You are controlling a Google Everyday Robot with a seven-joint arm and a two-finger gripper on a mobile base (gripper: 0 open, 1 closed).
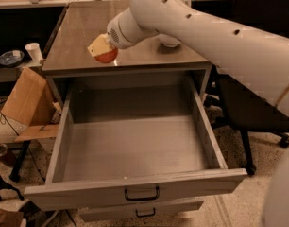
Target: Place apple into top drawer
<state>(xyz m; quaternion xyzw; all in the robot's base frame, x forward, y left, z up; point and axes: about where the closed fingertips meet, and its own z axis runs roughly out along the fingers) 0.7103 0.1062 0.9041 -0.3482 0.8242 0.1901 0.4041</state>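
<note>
Next, my gripper lets go of the apple near the middle of the top drawer's bottom (118,143), a little toward the cardboard box.
The apple (107,56) is orange-red and sits at the fingertips of my gripper (103,49), just above the front left part of the brown countertop (78,37). The pale fingers (97,46) are closed around the apple's top. The top drawer (135,181) is pulled fully open below the counter. It is a deep grey box with nothing inside, and a dark handle (141,194) sits on its front panel. The apple is behind the drawer's back wall, over the counter and not over the drawer. My white arm reaches in from the right.
A white bowl (169,42) stands on the counter, mostly hidden behind my arm. A narrower lower drawer front (140,211) sits under the open drawer. A cardboard box (26,98) and a white cup (33,51) are at the left. A black chair (258,79) is at the right.
</note>
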